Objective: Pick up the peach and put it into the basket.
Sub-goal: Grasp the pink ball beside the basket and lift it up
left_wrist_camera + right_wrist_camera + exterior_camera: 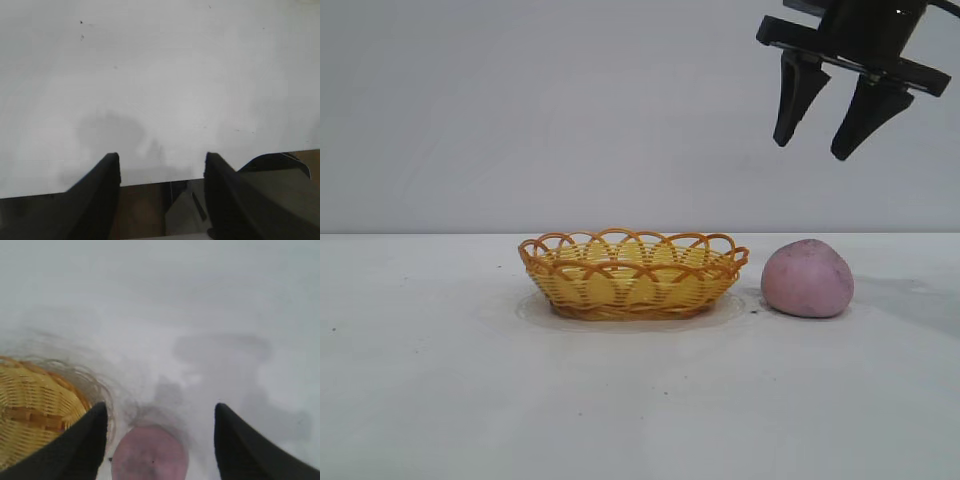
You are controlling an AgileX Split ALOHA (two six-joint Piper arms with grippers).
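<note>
Next, my right gripper comes down to the top of the peach (pixel 819 258) (pixel 155 470) and closes there, a little toward the side away from the basket.
The peach (pixel 807 279), a pinkish-mauve rounded lump, lies on the white table just right of the basket (pixel 632 273), a shallow yellow wicker oval with an orange-brown looped rim. My right gripper (pixel 812 148) hangs open and empty well above the peach. In the right wrist view the peach (pixel 149 454) shows between the spread fingers of that gripper (pixel 160 412), with the basket (pixel 35 410) beside it. My left gripper (pixel 162 160) is open and empty over the table's edge, out of the exterior view.
The white table (pixel 470 400) spreads bare to the left and front of the basket. A plain grey wall stands behind. The left wrist view shows the table edge (pixel 150 181) with dark floor and fixtures below.
</note>
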